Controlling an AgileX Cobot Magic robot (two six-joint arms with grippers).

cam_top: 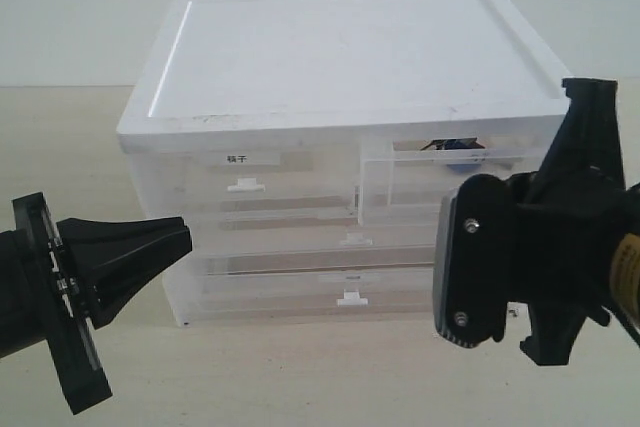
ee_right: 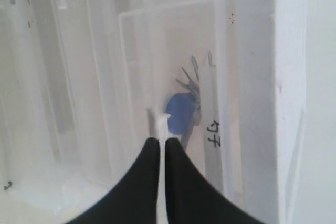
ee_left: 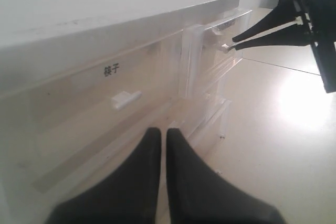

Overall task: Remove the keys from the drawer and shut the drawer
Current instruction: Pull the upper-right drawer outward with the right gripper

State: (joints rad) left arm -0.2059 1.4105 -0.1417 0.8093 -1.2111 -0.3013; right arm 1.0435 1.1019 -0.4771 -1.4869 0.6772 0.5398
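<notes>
I can see the keys under the cabinet's top and my right gripper barely pinching the drawer's handle, so next I open it, grip the handle (ee_right: 158, 121) deeper and pull more.
The drawer (cam_top: 400, 185) is the upper right half-width clear one, pulled partly out of the white cabinet (cam_top: 340, 47). My right gripper (ee_right: 162, 142) is shut on nothing, just off its small white tab handle (ee_right: 157, 121); the left wrist view shows this gripper (ee_left: 232, 43) at the drawer (ee_left: 212, 51) front. The keys (ee_right: 184, 106) lie inside, a round blue fob with silver blades fanning out; they show dimly through the plastic as keys (cam_top: 455, 144). My left gripper (cam_top: 185, 237) hovers shut and empty before the cabinet's lower left, and it also appears as left gripper (ee_left: 159, 136).
The neighbouring half-width drawer (cam_top: 240, 187) carries a bold black-character label (ee_left: 112, 70) and is shut. Two full-width drawers (cam_top: 350, 267) sit below, also shut. The right arm's bulky wrist (cam_top: 500, 267) hides the cabinet's lower right. The cabinet stands on a beige tabletop (cam_top: 300, 377).
</notes>
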